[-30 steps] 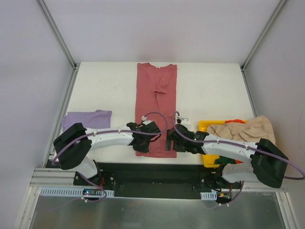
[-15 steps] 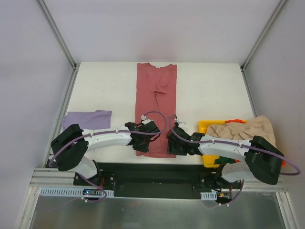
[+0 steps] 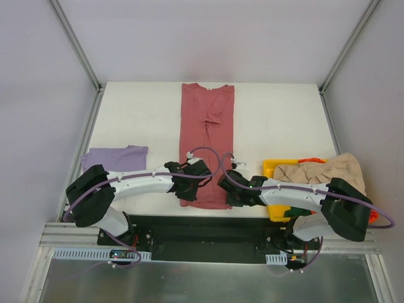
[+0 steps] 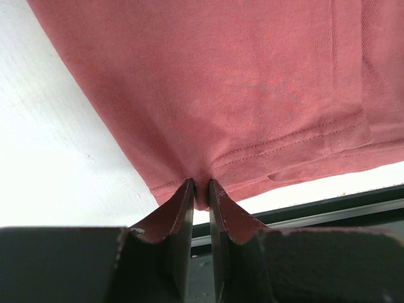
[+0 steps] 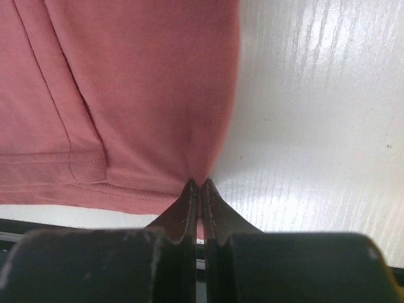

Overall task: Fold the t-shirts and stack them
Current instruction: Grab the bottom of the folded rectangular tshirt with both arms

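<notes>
Next, my left gripper opens and takes the hem's corner point(image 4: 160, 194) before folding, because it pinches the pink-red t-shirt's hem in from the t-shirt's side edge.
A dusty pink-red t-shirt point(image 3: 207, 126) lies as a long strip down the middle of the white table point(image 3: 139, 120), collar at the back, hem at the near edge. My left gripper point(image 3: 188, 189) is at the hem's near left corner. In the left wrist view it point(image 4: 201, 184) is shut on a pinch of the pink-red t-shirt point(image 4: 240, 82). My right gripper point(image 3: 231, 193) is at the near right corner. In the right wrist view it point(image 5: 199, 184) is shut on the edge of the pink-red t-shirt point(image 5: 139, 88). A folded lavender t-shirt point(image 3: 115, 158) lies at the near left.
A yellow bin point(image 3: 271, 167) at the near right holds a crumpled beige t-shirt point(image 3: 323, 170), with a bit of orange-red cloth point(image 3: 310, 159) behind it. The table's near edge and a black rail point(image 4: 303, 205) run just under both grippers. Metal frame posts stand at the back corners.
My right gripper went from wide open to shut on the shirt's near right corner, sliding slightly left. My left gripper tightened a little on the near left corner.
</notes>
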Controlling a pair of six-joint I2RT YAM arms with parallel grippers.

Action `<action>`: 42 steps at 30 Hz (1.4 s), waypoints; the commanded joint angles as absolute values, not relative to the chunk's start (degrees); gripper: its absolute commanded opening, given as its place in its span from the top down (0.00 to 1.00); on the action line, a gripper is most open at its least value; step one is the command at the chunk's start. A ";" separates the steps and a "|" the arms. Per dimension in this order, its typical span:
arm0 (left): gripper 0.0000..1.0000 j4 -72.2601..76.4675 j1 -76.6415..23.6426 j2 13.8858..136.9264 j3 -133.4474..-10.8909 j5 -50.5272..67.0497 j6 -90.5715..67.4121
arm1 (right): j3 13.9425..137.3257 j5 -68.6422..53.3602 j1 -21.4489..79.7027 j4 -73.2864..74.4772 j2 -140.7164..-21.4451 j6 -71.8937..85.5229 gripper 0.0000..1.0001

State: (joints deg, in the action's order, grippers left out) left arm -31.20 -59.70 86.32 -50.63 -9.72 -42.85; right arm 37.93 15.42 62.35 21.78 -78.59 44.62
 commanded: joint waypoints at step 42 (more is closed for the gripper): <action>0.25 -39.38 -60.21 57.93 -33.84 -7.30 -49.92 | 31.30 14.59 68.12 22.60 -67.70 46.86 0.63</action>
State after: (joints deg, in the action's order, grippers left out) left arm -38.17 -59.70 62.63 -35.31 -7.73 -48.25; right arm 34.48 13.96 67.31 22.31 -73.58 47.09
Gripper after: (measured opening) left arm 0.681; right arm 0.343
